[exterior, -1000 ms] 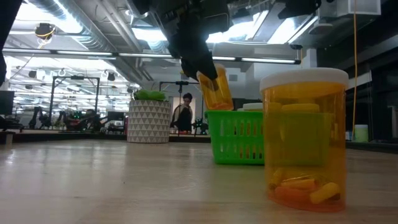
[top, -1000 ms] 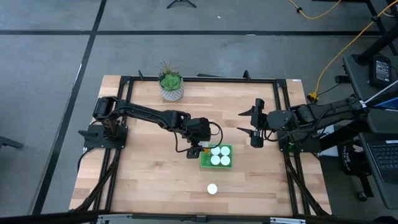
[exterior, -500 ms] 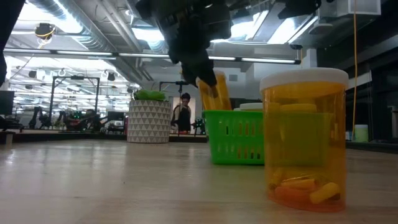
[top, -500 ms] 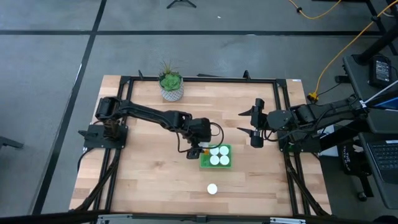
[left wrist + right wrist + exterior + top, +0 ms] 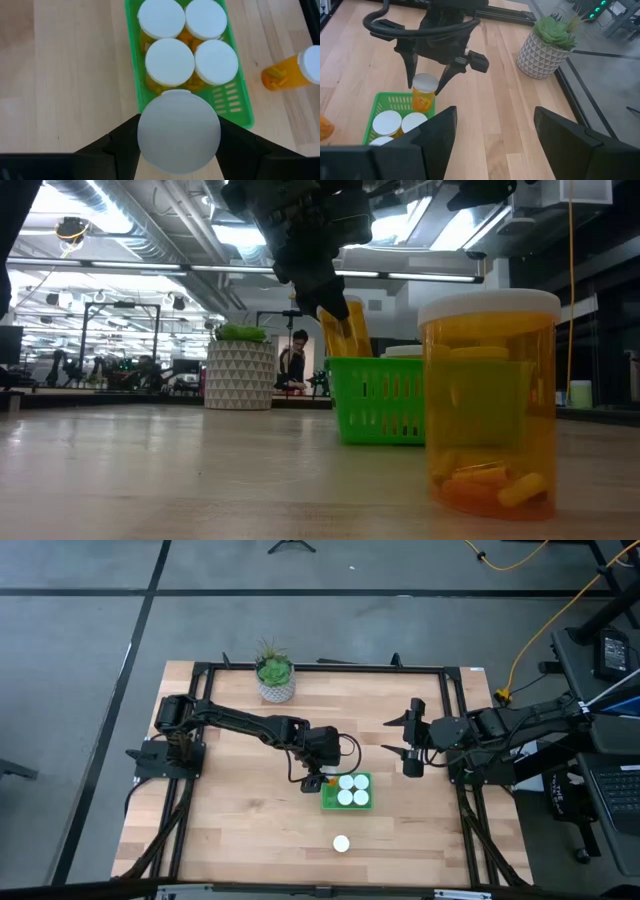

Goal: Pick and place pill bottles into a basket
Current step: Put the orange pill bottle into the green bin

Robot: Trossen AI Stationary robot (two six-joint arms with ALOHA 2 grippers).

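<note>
My left gripper will let go of the pill bottle in the green basket's open end (image 5: 330, 781) (image 5: 176, 107), next to the near row of bottles.
The green basket (image 5: 363, 804) sits at mid-table holding several white-capped orange pill bottles (image 5: 170, 61). My left gripper (image 5: 316, 780) is over the basket's left end, shut on another pill bottle (image 5: 423, 95). That bottle's base dips behind the basket's rim (image 5: 345, 362). One more bottle (image 5: 341, 843) stands on its base near the table's front edge, large in the low view (image 5: 490, 400). My right gripper (image 5: 408, 745) hangs open above the table's right part with nothing between its fingers. My left gripper pinches the bottle at its white cap (image 5: 146, 131), one finger (image 5: 117, 145) on either side of the cap. The fingers slant down from above and from the table's left. The bottle hangs slightly tilted below them, its base inside the basket's left end; whether it touches the floor is hidden.
A green plant in a white patterned pot (image 5: 274, 677) stands at the table's far edge, left of centre. A black frame (image 5: 320, 666) runs round the tabletop. Bare wood lies left of the basket and along the near edge.
My left gripper has eased down a little with the bottle. The bottle stood more tilted with its base just above the basket's rim; now it is nearer upright and its base sits behind the rim.
</note>
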